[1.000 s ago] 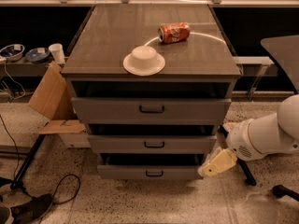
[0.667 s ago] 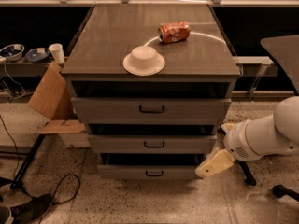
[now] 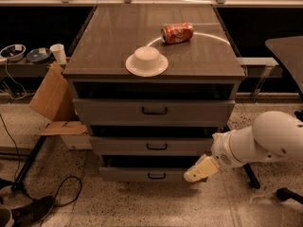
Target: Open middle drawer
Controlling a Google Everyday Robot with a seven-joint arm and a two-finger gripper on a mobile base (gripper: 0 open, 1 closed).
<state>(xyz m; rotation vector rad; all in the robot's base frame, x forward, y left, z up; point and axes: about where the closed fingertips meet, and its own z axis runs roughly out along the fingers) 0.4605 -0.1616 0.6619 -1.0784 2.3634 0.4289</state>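
Observation:
My gripper is going to close on the black loop handle (image 3: 156, 146) of the middle drawer, between the tall top drawer and the narrow bottom drawer.
A grey cabinet has three drawer fronts, each with a small black loop handle. The middle drawer (image 3: 123, 146) is the medium-sized front between the tall top drawer (image 3: 109, 111) and the narrow bottom drawer (image 3: 128, 175). Its handle (image 3: 156, 147) is at the centre. My gripper (image 3: 196, 170), beige on a white arm (image 3: 265, 141), reaches in from the right. It is low, in front of the right end of the bottom drawer, below and right of the middle drawer's handle.
On the cabinet top (image 3: 104, 46) lie a white upturned bowl on a plate (image 3: 147, 60) and a red can (image 3: 177, 32) on its side. Cardboard (image 3: 52, 98) leans at the left. Cables (image 3: 66, 193) lie on the floor. A dark table (image 3: 286, 51) stands at the right.
My gripper has moved left and slightly down, coming in front of the bottom drawer's right end. The drawers have not moved.

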